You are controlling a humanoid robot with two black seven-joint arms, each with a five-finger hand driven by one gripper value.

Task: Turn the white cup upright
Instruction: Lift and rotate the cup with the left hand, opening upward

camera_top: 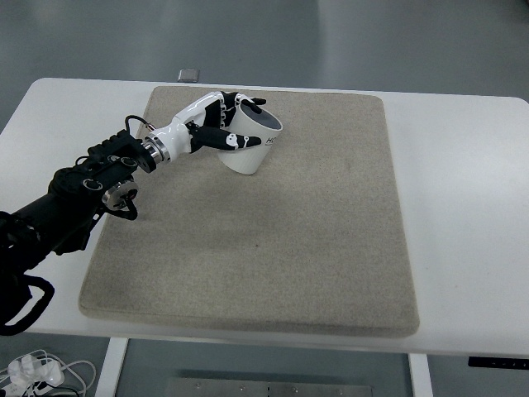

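The robot's left gripper will set the white cup upright on the far part of the beige mat (pixel 244 171).
A white cup (pixel 252 147) with a dark inside sits tilted on the beige mat (pixel 314 223), near the mat's far left part, its mouth facing up and away. My left hand (pixel 221 122) reaches in from the left and its white and black fingers wrap the cup's side and rim. The thumb lies across the cup's near wall. The left arm (pixel 74 194) runs dark across the table's left side. No right arm shows.
The mat lies on a white table (pixel 463 207). A small grey object (pixel 189 75) rests at the table's far edge. White cables (pixel 37 372) lie on the floor at the lower left.
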